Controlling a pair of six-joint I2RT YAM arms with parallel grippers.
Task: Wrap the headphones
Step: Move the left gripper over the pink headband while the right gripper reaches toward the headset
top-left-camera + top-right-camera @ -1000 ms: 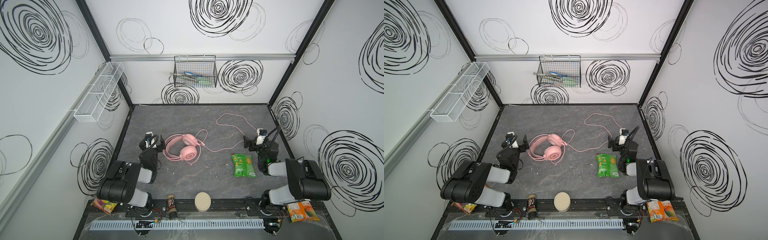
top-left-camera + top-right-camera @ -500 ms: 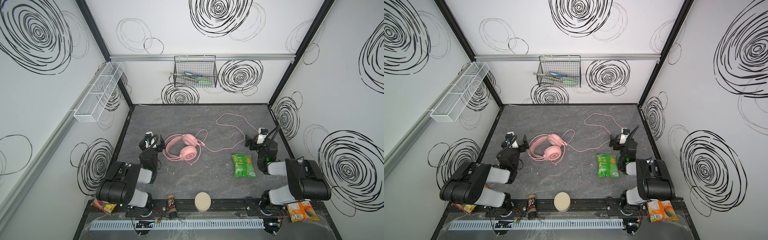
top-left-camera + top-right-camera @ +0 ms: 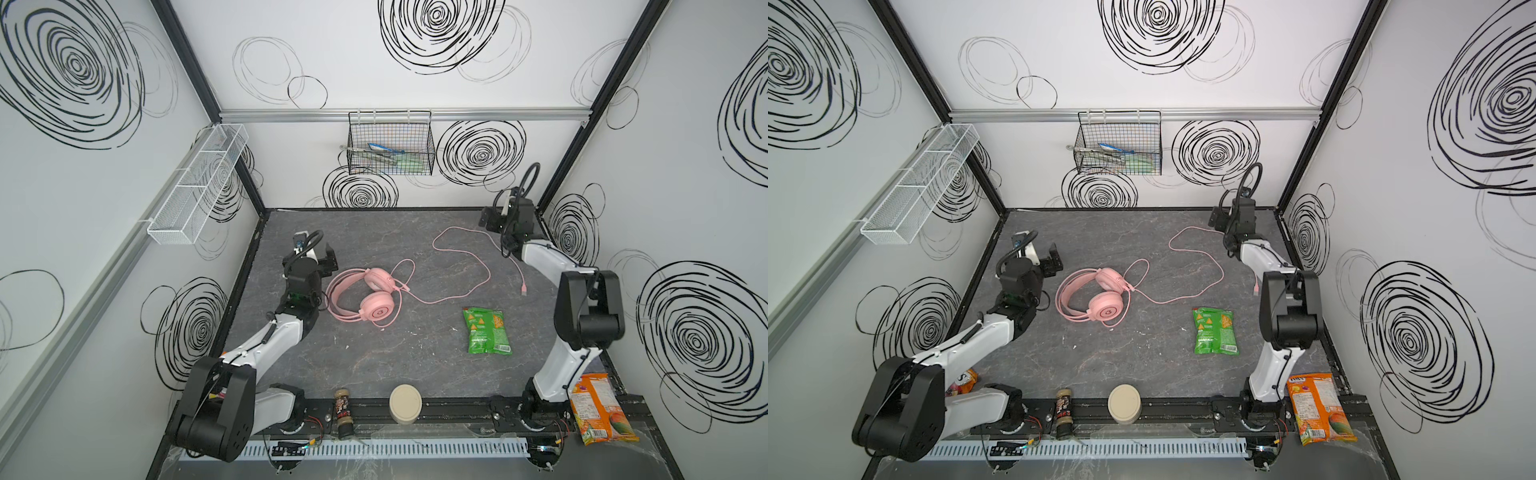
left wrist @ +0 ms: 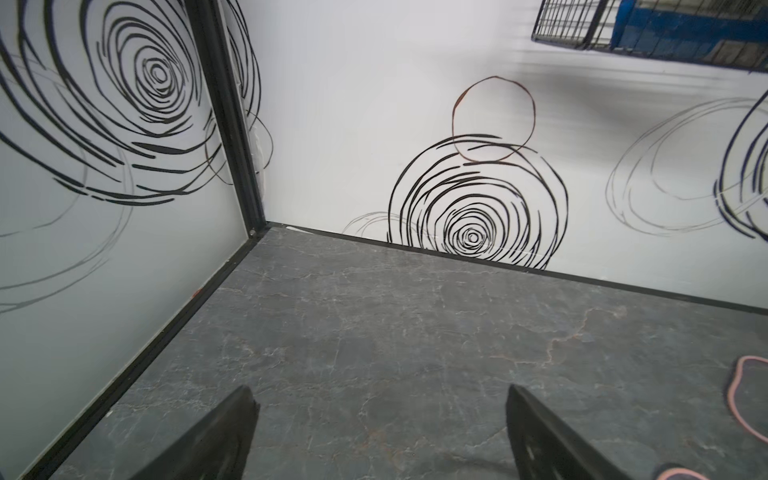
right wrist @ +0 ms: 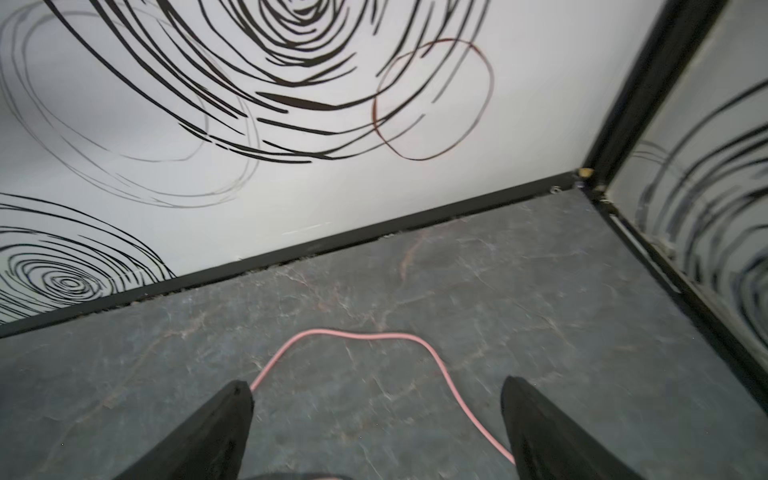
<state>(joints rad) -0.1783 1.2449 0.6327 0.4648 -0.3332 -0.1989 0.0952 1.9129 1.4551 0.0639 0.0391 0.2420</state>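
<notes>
The robot's left gripper should close on the middle of the headband (image 3: 329, 299) of the pink headphones, at the curve farthest from the ear cups.
The pink headphones (image 3: 365, 299) (image 3: 1093, 300) lie flat on the grey table (image 3: 374, 361), left of centre, in both top views. Their thin pink cable (image 3: 478, 286) (image 3: 1214, 282) loops right and back, and its plug end (image 3: 524, 291) lies near the right arm. My left gripper (image 3: 328, 258) (image 3: 1054, 261) (image 4: 380, 399) hovers open just left of the headband, holding nothing. My right gripper (image 3: 490, 218) (image 3: 1219, 218) (image 5: 376, 388) is open above the far bend of the cable (image 5: 357, 334), near the back right corner. It is not touching the cable.
A green snack bag (image 3: 486, 330) lies right of centre. At the front edge are a beige round lid (image 3: 405, 403), a small bottle (image 3: 344, 413) and an orange bag (image 3: 598, 409). A black wire basket (image 3: 390, 147) hangs on the back wall, a white mesh shelf (image 3: 199, 187) on the left wall.
The right arm has unfolded and reached back toward the far right corner, over the cable's far loop. The left arm has stretched out a little. The headphones have not moved.
</notes>
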